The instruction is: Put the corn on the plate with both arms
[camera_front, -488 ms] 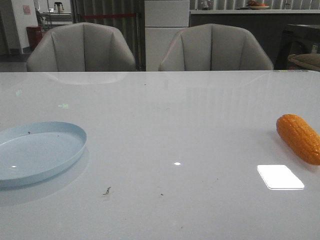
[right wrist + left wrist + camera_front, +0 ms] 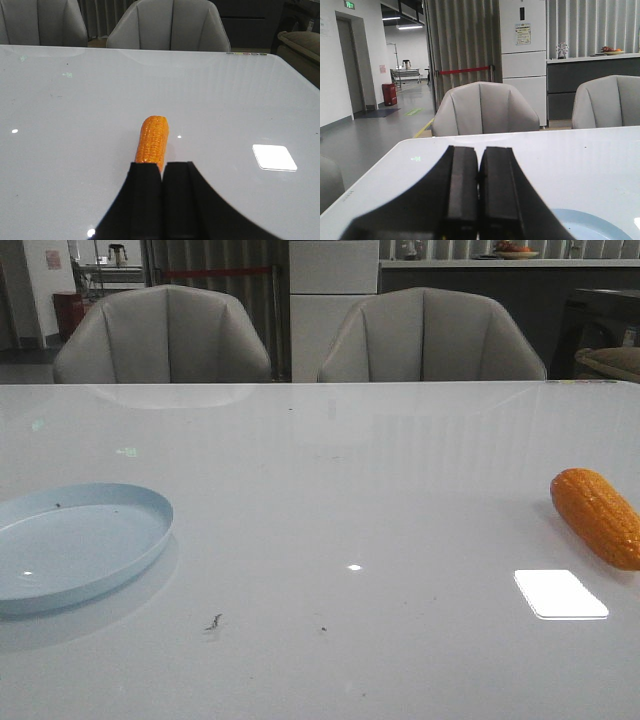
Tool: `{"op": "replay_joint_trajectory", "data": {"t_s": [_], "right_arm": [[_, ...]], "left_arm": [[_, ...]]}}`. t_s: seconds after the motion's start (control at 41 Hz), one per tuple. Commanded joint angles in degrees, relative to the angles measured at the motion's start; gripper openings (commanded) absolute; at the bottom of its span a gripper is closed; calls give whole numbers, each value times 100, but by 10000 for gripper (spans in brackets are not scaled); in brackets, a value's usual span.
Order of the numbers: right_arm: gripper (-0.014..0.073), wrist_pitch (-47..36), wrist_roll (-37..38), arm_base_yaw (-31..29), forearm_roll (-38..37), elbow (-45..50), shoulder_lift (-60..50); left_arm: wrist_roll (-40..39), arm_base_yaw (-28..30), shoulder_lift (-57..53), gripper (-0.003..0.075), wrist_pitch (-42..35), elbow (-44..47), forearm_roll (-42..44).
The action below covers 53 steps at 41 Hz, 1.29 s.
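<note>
The rim of the pale blue plate (image 2: 2, 527), on the side farthest from the orange corn, is the next place that my left gripper should take hold of.
The orange corn (image 2: 598, 515) lies on the white table at the far right of the front view, partly cut off by the frame edge. The pale blue plate (image 2: 80, 545) sits at the far left, with nothing on it. Neither gripper shows in the front view. In the right wrist view my right gripper (image 2: 162, 164) is shut and empty, and the corn (image 2: 153, 137) lies lengthwise just beyond its fingertips. In the left wrist view my left gripper (image 2: 479, 150) is shut and empty above the table, with the plate's rim (image 2: 590, 225) beside it.
Two grey chairs (image 2: 165, 335) (image 2: 430, 335) stand behind the table's far edge. A bright light reflection (image 2: 560, 593) lies on the table in front of the corn. Small dark specks (image 2: 214, 621) lie near the front middle.
The corn has shifted very slightly to the left in the front view. The plate has not moved.
</note>
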Motion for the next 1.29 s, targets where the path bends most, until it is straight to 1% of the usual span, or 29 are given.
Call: {"op": "replay_joint_trajectory", "data": {"t_s": [0.0,0.366,0.561,0.659,0.78,0.829,0.902,0.951,1.024,1.073,1.171,1.22,1.268], "right_arm": [[57,-512,5,-6,-6,-94,-132],[57,-577,-3,-6,-53,-94,-133],[57,-1329,3,-1,38,-94,-133],[57,-1750,3,-1,33,-94,-133],[57,-2491,3,-1,38,-118,-133],[57,-2539,8,-1,38,-233,-133],[59,-2199,43,-1,38,-689,-133],[59,-1667,43,-1,38,-1141,-96],[59,-925,43,-1,38,-2066,136],[59,-551,43,-1,32,-2680,437],[59,-397,43,-1,32,-3939,1456],[59,-403,43,-1,38,-4371,1891],[58,-408,43,-1,38,-4673,2239]], "left_arm": [[4,-5,-11,99,-529,10,-53],[4,-5,-11,99,-603,10,-53],[4,-5,-11,99,-1159,-3,-53],[4,-5,-11,99,-1162,-96,-53],[4,-5,-11,99,-1109,-406,-53],[4,-5,-2,99,-1018,-638,-53],[4,-5,64,99,-716,-1107,-53],[4,-5,162,99,-485,-1449,-36],[4,-5,432,99,-245,-2006,76],[4,-5,731,99,-220,-2462,170],[4,-5,1519,99,-231,-3397,209],[4,-5,1951,99,-231,-3830,209],[4,-5,2238,99,-231,-4073,209]]}}
